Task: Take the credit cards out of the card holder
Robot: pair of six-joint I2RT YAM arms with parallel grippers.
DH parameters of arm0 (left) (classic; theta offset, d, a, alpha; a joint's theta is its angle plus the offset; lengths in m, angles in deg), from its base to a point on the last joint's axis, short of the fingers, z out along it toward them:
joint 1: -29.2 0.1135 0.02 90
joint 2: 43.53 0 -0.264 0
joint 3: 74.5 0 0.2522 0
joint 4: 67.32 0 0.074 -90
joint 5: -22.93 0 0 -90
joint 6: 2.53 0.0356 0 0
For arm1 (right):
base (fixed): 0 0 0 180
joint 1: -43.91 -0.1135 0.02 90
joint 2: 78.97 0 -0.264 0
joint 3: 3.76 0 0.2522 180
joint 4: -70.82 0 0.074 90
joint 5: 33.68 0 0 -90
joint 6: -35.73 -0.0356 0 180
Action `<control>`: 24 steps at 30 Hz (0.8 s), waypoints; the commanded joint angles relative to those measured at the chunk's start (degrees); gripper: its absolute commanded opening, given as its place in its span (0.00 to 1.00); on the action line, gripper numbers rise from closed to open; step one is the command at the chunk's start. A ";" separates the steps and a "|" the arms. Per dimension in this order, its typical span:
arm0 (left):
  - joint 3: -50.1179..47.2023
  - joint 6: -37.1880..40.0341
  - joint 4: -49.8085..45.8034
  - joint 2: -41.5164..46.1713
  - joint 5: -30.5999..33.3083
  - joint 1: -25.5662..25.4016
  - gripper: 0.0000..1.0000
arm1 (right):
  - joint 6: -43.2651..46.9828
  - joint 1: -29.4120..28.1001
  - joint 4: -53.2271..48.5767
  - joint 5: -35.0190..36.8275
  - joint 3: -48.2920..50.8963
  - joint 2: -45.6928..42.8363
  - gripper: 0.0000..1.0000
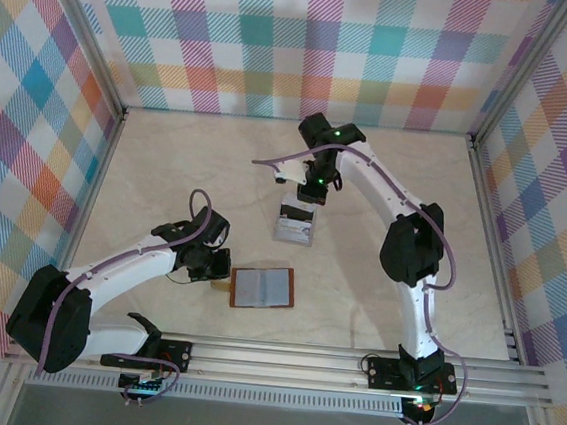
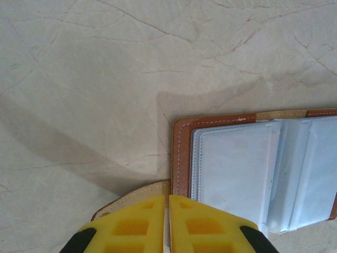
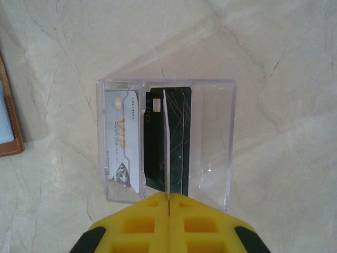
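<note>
Next, I let go of the thin pale credit card with my right gripper just behind the black card in the clear plastic box (image 1: 298, 204) (image 3: 196, 145). The pale card is still held edge-on above that box now.
The card holder (image 1: 262, 287) lies open on the table, reddish-brown leather (image 2: 181, 153) round pale grey-blue pockets (image 2: 237, 168). My left gripper (image 1: 220, 269) is at its left edge, its yellow fingers (image 2: 137, 221) nearly shut over the holder's tan flap (image 2: 129, 197). My right gripper (image 3: 168, 195) is shut on a thin pale credit card (image 3: 166, 132), which is held edge-on above a clear plastic box (image 3: 216, 137). In that box stand a white VIP card (image 3: 122, 137) and a black card (image 3: 155, 142). From above, the right gripper (image 1: 306, 197) hangs over the box (image 1: 295, 226).
Checked walls close off the pale marble table (image 1: 168, 161) on the left, back and right. A metal rail (image 1: 349, 365) with both arm bases runs along the near edge. One brown corner of the holder (image 3: 8, 142) shows at the left of the right wrist view.
</note>
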 commanded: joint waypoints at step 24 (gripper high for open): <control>1.28 1.79 -1.46 -2.57 -0.69 0.99 0.11 | 5.51 1.02 -4.55 2.48 -10.46 6.67 0.00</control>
